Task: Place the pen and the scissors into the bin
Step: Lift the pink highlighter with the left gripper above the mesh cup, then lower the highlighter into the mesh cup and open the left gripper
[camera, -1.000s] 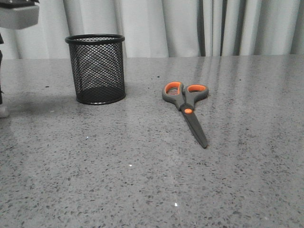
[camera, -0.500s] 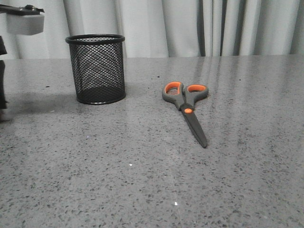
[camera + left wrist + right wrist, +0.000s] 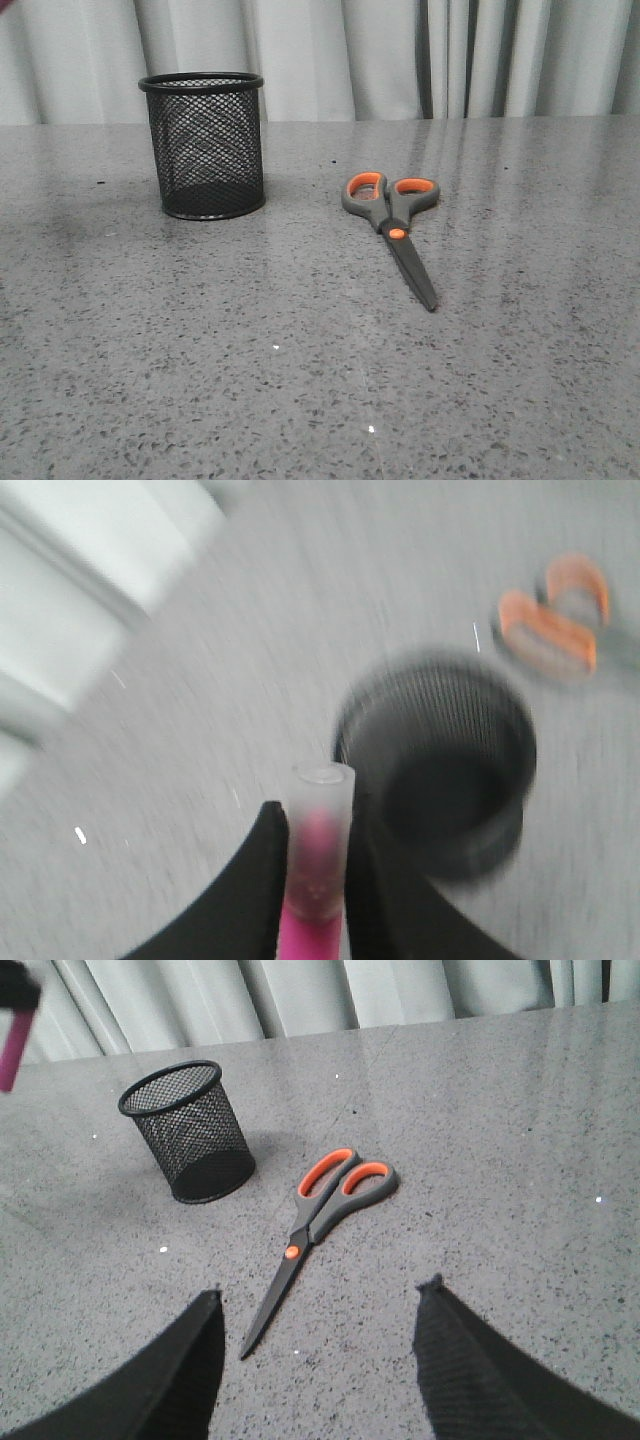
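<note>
Next, my left gripper lets go of the pink pen inside the black mesh bin [image 3: 415, 780], leaning on the bin's rim opposite the scissors.
The black mesh bin [image 3: 203, 145] stands upright at the table's back left. The scissors [image 3: 392, 225] lie flat to its right, orange-lined handles toward the back, blades toward the front. My left gripper [image 3: 318, 815] is shut on the pink pen [image 3: 318, 850], whitish cap outward, held high above the table beside the bin's rim [image 3: 430, 670]; this view is blurred. The right wrist view shows the pen [image 3: 14, 1045] hanging at upper left of the bin [image 3: 190, 1135]. My right gripper [image 3: 322, 1290] is open and empty, above the table in front of the scissors [image 3: 320, 1215].
Pale curtains hang behind the table's far edge. Grey speckled tabletop [image 3: 300, 380] spreads in front of the bin and scissors. The scissors' handles [image 3: 555, 615] show blurred beyond the bin in the left wrist view.
The left arm has risen at the far left and left the front view almost entirely. The bin and scissors have not moved.
</note>
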